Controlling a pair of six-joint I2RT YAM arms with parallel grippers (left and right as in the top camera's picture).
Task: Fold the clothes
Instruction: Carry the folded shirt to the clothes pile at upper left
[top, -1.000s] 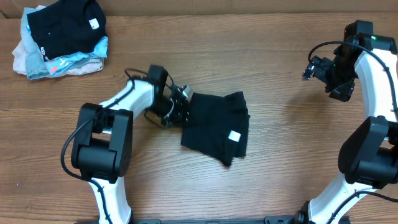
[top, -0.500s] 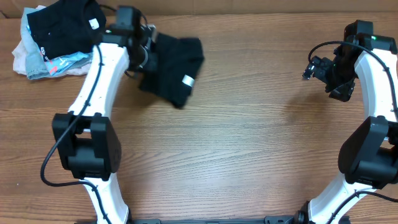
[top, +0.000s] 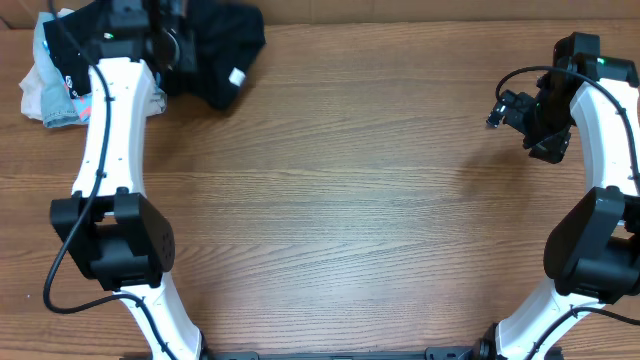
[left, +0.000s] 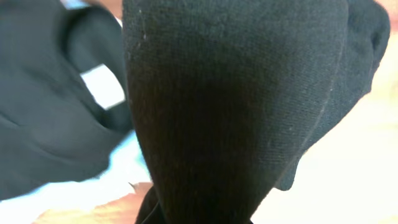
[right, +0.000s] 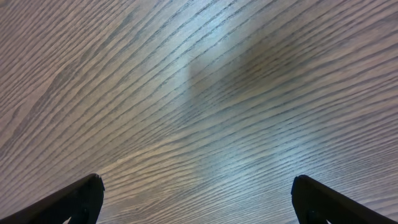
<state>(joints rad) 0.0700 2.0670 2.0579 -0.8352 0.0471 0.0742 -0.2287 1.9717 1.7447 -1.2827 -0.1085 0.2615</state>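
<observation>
Next, I let go of the folded black garment with my left gripper on top of the other black garment on the pile (top: 108, 46) (left: 104, 99).
My left gripper (top: 172, 52) is shut on a folded black garment (top: 222, 40) with a white tag and holds it at the far left of the table, beside the pile of folded clothes (top: 60, 85). In the left wrist view the black garment (left: 236, 106) fills the frame and hides the fingers; another black garment with a white tag (left: 56, 118) on top of the pile shows behind it. My right gripper (top: 510, 108) is open and empty over bare wood at the far right, its fingertips wide apart in the right wrist view (right: 199, 202).
The pile at the far left corner holds light blue, white and black clothes. The wooden table (top: 350, 200) runs across the middle. A cardboard-coloured strip lines the back edge.
My left arm has carried the black garment from the table's middle up and left to beside the clothes pile. The right arm has not moved.
</observation>
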